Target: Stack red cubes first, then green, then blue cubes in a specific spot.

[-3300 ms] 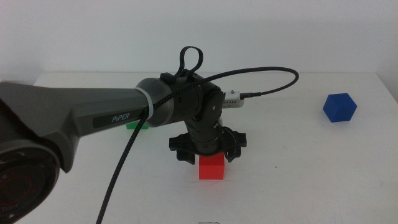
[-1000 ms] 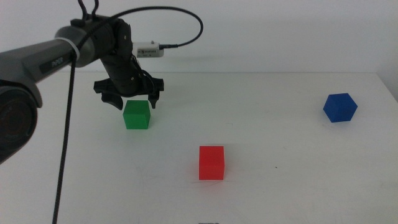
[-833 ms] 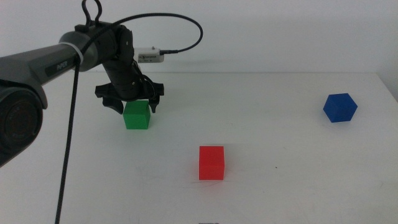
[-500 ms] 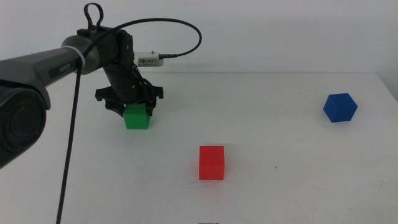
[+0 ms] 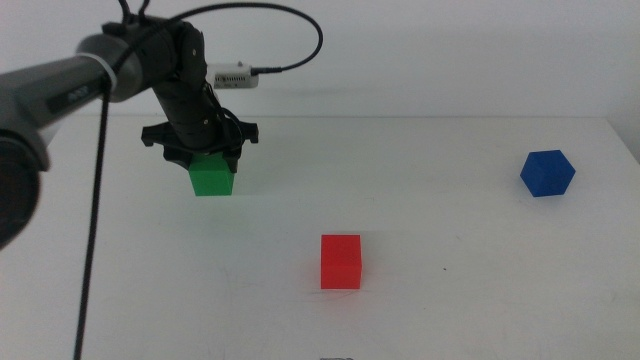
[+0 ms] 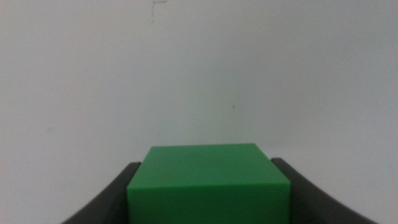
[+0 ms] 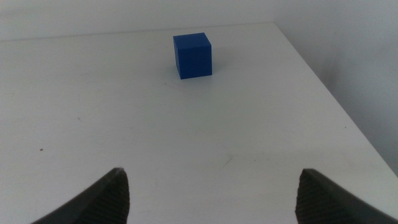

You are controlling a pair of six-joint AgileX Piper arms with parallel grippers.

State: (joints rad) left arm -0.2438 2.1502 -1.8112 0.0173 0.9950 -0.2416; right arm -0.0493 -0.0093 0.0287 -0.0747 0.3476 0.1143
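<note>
My left gripper is going to let go of the green cube squarely on the top side of the red cube point(image 5: 341, 238).
My left gripper point(image 5: 212, 163) is at the back left of the table, shut on the green cube point(image 5: 212, 179). In the left wrist view the green cube point(image 6: 208, 180) fills the gap between the two dark jaws of that gripper point(image 6: 208, 202). The red cube point(image 5: 340, 261) stands alone on the white tabletop point(image 5: 450, 230) near the front middle. The blue cube point(image 5: 546, 172) stands at the right. It also shows in the right wrist view point(image 7: 193, 55), well ahead of my right gripper point(image 7: 208, 193), which is open and empty. The right arm is out of the middle view.
The left arm's black cable point(image 5: 95, 240) hangs down across the left side of the table. The table's right edge point(image 7: 336, 106) runs close to the blue cube. A white wall stands behind the table.
My left gripper left the red cube, moved to the back left, came down over the green cube and closed on it. The cube has since shifted slightly up and left with the gripper.
</note>
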